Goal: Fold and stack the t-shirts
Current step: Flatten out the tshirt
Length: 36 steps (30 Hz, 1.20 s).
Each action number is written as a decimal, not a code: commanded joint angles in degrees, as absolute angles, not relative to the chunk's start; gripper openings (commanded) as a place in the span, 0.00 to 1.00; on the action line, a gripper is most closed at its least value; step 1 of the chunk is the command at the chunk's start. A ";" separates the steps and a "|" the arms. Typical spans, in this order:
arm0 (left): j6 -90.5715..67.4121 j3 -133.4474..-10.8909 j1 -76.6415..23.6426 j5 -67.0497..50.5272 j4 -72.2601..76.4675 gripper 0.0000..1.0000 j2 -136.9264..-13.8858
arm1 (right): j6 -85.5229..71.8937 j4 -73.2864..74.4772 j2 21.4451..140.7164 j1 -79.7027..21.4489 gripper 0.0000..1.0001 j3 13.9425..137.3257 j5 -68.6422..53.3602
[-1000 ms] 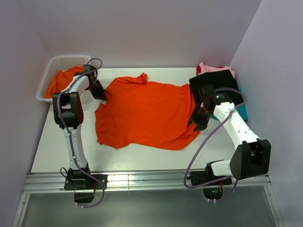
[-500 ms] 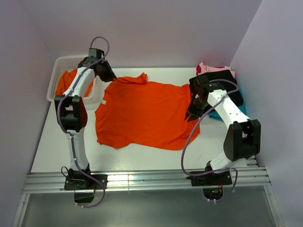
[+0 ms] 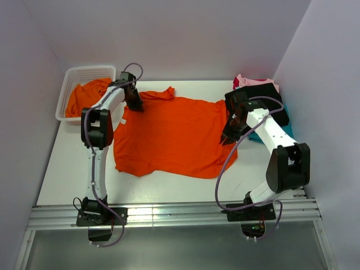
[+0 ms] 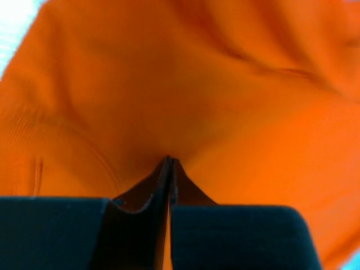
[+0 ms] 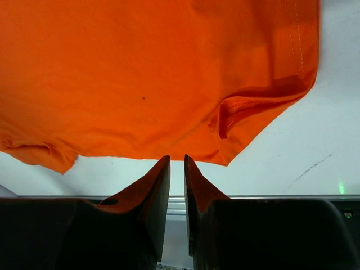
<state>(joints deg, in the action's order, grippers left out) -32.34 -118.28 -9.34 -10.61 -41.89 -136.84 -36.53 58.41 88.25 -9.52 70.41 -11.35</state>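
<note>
The orange t-shirt's hem corner is curled over; my right gripper needs to pinch the curled flap (image 5: 224,125) and pull it flat before folding.
A bright orange t-shirt (image 3: 174,135) lies spread flat on the white table (image 3: 67,169). My left gripper (image 3: 136,106) is shut, its tips pressed onto the shirt's top left near the shoulder. In the left wrist view (image 4: 170,160) orange fabric (image 4: 225,84) fills the frame, and I cannot see cloth pinched between the fingers. My right gripper (image 3: 226,140) hangs over the shirt's right edge. In the right wrist view (image 5: 177,157) its jaws stand almost shut with a thin empty gap, just off the shirt's hem (image 5: 140,73).
A white mesh basket (image 3: 90,68) at the back left holds another orange shirt (image 3: 84,95). A pile of pink (image 3: 253,81), black (image 3: 267,104) and teal (image 3: 288,132) shirts sits at the back right by the wall. A metal rail (image 3: 169,214) runs along the front.
My left gripper rose from the shirt's collar, by the white tag, and moved right, away from the basket, then came down on the shirt's top left. The basket shifted slightly right. My right gripper drew back a little along the right edge.
</note>
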 commanded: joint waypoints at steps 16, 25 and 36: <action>-32.78 -115.75 -1.41 -4.22 -43.59 0.11 -140.45 | -35.51 54.67 86.92 -10.54 0.24 64.78 -12.13; -33.66 -112.85 -1.58 -5.63 -42.10 0.09 -138.96 | -34.36 52.12 97.28 -18.54 0.20 66.26 -13.62; -32.70 -109.86 -1.58 -5.36 -41.48 0.06 -136.32 | -35.07 50.98 99.14 -20.83 0.37 67.24 -13.01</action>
